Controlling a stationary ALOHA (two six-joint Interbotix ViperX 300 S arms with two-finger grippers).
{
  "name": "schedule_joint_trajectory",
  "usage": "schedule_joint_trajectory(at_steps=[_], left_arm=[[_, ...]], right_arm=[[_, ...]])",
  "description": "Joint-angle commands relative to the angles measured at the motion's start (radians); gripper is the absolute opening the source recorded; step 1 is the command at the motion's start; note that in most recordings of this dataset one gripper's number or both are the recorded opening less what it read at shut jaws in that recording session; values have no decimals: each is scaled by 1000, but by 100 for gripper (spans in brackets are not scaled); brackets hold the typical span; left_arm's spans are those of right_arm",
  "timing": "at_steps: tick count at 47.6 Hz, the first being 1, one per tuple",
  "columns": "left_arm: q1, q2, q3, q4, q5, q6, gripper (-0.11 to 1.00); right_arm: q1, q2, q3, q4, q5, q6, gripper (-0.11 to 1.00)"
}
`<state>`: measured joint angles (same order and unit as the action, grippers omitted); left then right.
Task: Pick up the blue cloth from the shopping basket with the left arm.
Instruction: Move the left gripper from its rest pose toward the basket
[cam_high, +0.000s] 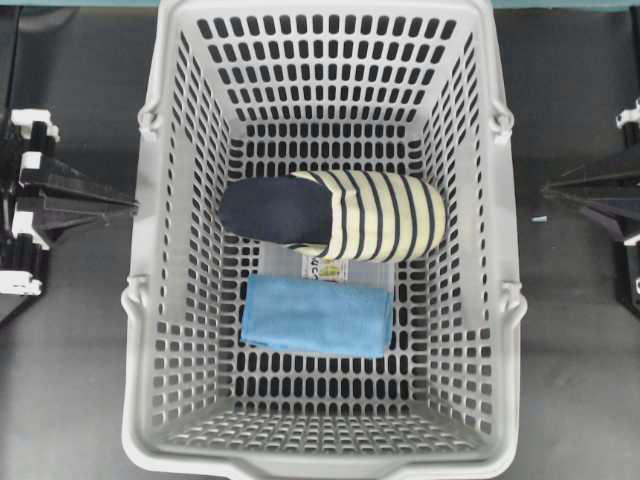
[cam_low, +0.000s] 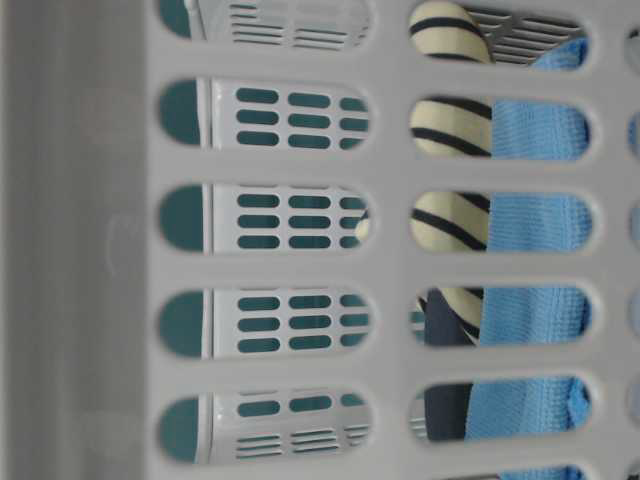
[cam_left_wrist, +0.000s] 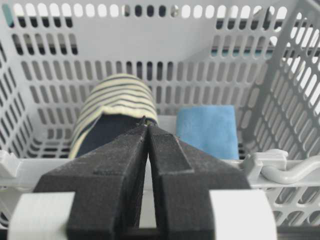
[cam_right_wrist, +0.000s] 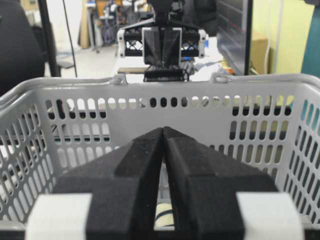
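Note:
Next, my left gripper should go to the middle of the blue cloth (cam_high: 324, 315) (cam_left_wrist: 207, 132) in front of the striped slipper and close there.
The blue cloth (cam_high: 318, 316) lies flat on a clear plastic box in the grey shopping basket (cam_high: 150, 300), just in front of a navy and cream striped slipper (cam_high: 330, 215). My left gripper (cam_high: 130, 207) is shut and empty, outside the basket's left wall at rim height. In the left wrist view its tips (cam_left_wrist: 148, 125) meet in front of the slipper (cam_left_wrist: 117, 100), with the cloth (cam_left_wrist: 207, 131) to the right and lower down. My right gripper (cam_high: 548, 190) is shut and empty outside the right wall; its tips (cam_right_wrist: 163, 129) touch.
A white printed label (cam_high: 335, 268) on a clear plastic box shows between slipper and cloth. The basket's folded handles (cam_left_wrist: 290, 172) rest on its rims. The dark table (cam_high: 70, 380) surrounds the basket. The left arm (cam_right_wrist: 161, 45) shows beyond the far rim in the right wrist view.

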<state>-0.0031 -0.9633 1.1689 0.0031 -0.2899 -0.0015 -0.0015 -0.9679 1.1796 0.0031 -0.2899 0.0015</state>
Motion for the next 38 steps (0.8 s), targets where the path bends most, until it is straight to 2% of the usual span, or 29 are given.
schedule_joint_trajectory(at_steps=[1, 5, 10, 19, 28, 38], left_arm=[[-23, -14, -66, 41, 57, -12, 6], [-23, -8, -140, 41, 186, -14, 0], [-26, 11, -239, 41, 354, -12, 0], [-46, 107, -428, 41, 611, -12, 0], [-84, 264, -609, 41, 779, -2, 0], [-97, 434, -781, 41, 916, -2, 0]], right_arm=[[5, 8, -21, 2, -8, 8, 1], [5, 5, -21, 15, 2, 15, 1], [5, 2, -38, 15, 44, 41, 0], [6, 2, -103, 15, 196, 75, 0], [6, 0, -175, 15, 341, 74, 0], [18, 0, -209, 15, 373, 75, 1]])
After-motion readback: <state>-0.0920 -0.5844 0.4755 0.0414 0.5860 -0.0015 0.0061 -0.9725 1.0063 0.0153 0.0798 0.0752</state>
